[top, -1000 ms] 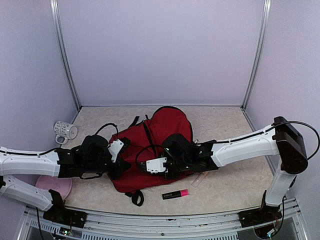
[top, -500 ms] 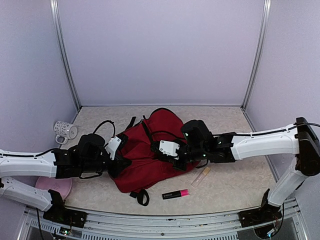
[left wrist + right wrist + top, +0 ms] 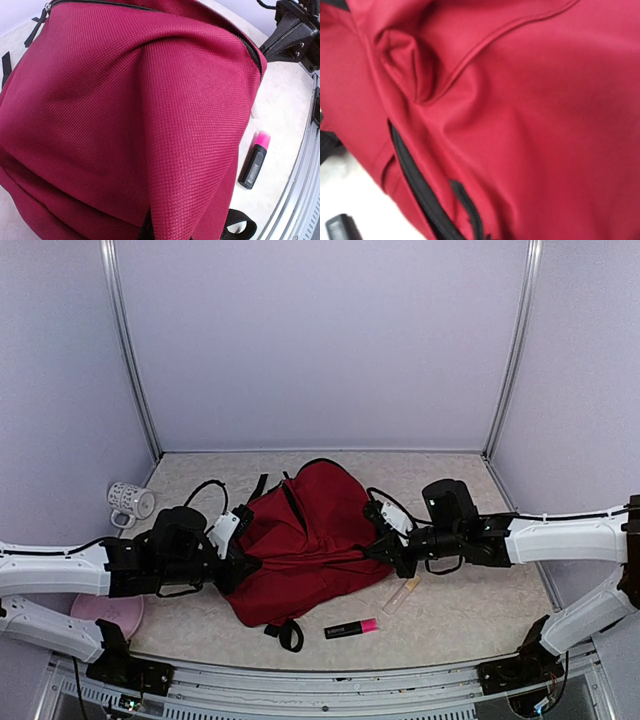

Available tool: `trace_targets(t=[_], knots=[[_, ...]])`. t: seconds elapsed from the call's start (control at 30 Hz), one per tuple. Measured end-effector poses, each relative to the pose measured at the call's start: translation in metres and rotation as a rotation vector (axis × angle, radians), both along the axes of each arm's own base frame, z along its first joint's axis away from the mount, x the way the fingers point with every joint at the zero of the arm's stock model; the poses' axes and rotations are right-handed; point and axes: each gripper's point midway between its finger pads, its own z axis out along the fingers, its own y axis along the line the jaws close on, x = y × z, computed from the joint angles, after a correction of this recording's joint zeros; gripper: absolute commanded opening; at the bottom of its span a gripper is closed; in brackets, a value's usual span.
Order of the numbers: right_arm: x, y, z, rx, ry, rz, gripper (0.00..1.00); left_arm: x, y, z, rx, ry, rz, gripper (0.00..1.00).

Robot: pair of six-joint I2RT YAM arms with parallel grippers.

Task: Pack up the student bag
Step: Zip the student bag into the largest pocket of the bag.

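Observation:
The fabric fold in my left gripper is far from the zipper edge that my right gripper holds, so I should have my left gripper open and take the bag (image 3: 354, 554) next to my right gripper.
The student bag (image 3: 300, 540) is a dark red backpack with black straps, lying in the middle of the table. It fills the left wrist view (image 3: 125, 100) and the right wrist view (image 3: 520, 100). My left gripper (image 3: 235, 565) is shut on the bag's left edge, where a fold of red fabric runs into the jaws. My right gripper (image 3: 385, 546) is at the bag's right edge, shut on the black zipper pull and holding the fabric taut. A black zipper line (image 3: 415, 185) runs toward its jaws. The fingers of both are hidden by cloth.
A pink-capped black highlighter (image 3: 352, 627) lies in front of the bag and also shows in the left wrist view (image 3: 255, 162). A clear tube (image 3: 402, 595) lies right of the bag. A patterned mug (image 3: 130, 502) and a pink plate (image 3: 105, 612) are at the left.
My right gripper has moved right from over the bag's middle to its right edge, drawing the fabric taut. The bag has shifted and spread rightward. The left gripper has stayed put.

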Motion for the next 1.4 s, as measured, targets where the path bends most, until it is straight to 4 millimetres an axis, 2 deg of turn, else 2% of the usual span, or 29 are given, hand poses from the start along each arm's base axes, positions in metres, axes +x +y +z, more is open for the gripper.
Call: trace_targets(t=[0.1,0.23,0.33,0.53,0.7,0.8,0.9,0.97,1.0,1.03,1.13,1.17,1.23,1.27,1.33,1.4], knots=[[0.006,-0.010,-0.004,0.037,0.053,-0.047,0.00,-0.002,0.002,0.003,-0.014,-0.005,0.002,0.00],[0.032,-0.039,0.000,0.126,0.122,-0.169,0.00,-0.004,0.006,0.010,-0.032,-0.013,0.008,0.00],[0.049,-0.051,0.007,0.185,0.148,-0.220,0.00,-0.004,0.007,0.015,-0.046,-0.024,0.013,0.00],[0.082,-0.063,-0.001,0.238,0.246,-0.274,0.00,-0.004,0.011,0.017,-0.045,-0.030,0.023,0.00],[0.103,-0.068,0.008,0.288,0.287,-0.281,0.00,-0.005,0.011,0.020,-0.051,-0.037,0.023,0.00],[0.107,-0.064,0.006,0.296,0.310,-0.270,0.00,-0.004,0.013,0.023,-0.056,-0.049,0.032,0.00],[0.103,-0.059,0.005,0.302,0.329,-0.253,0.00,0.004,0.022,0.029,-0.060,-0.066,0.070,0.00],[0.094,-0.050,0.009,0.316,0.330,-0.230,0.00,0.019,0.039,0.031,-0.056,-0.071,0.141,0.00],[0.084,-0.041,0.012,0.324,0.333,-0.204,0.00,0.032,0.053,0.034,-0.055,-0.074,0.198,0.00],[0.074,-0.031,0.015,0.331,0.337,-0.176,0.00,0.043,0.065,0.037,-0.056,-0.078,0.247,0.07],[0.038,0.005,0.031,0.359,0.326,-0.066,0.00,0.080,0.109,0.050,-0.069,-0.097,0.409,0.70],[0.027,0.016,0.037,0.370,0.324,-0.035,0.00,0.089,0.122,0.055,-0.070,-0.105,0.458,0.82],[0.013,0.027,0.047,0.394,0.325,-0.004,0.00,0.103,0.140,0.065,-0.071,-0.127,0.525,0.91],[0.010,0.029,0.048,0.403,0.335,-0.005,0.00,0.106,0.141,0.072,-0.076,-0.145,0.534,0.93],[0.011,0.029,0.049,0.415,0.349,-0.023,0.00,0.104,0.128,0.090,-0.091,-0.202,0.491,0.95],[0.013,0.028,0.047,0.420,0.365,-0.045,0.00,0.089,0.102,0.108,-0.106,-0.272,0.398,0.96]])
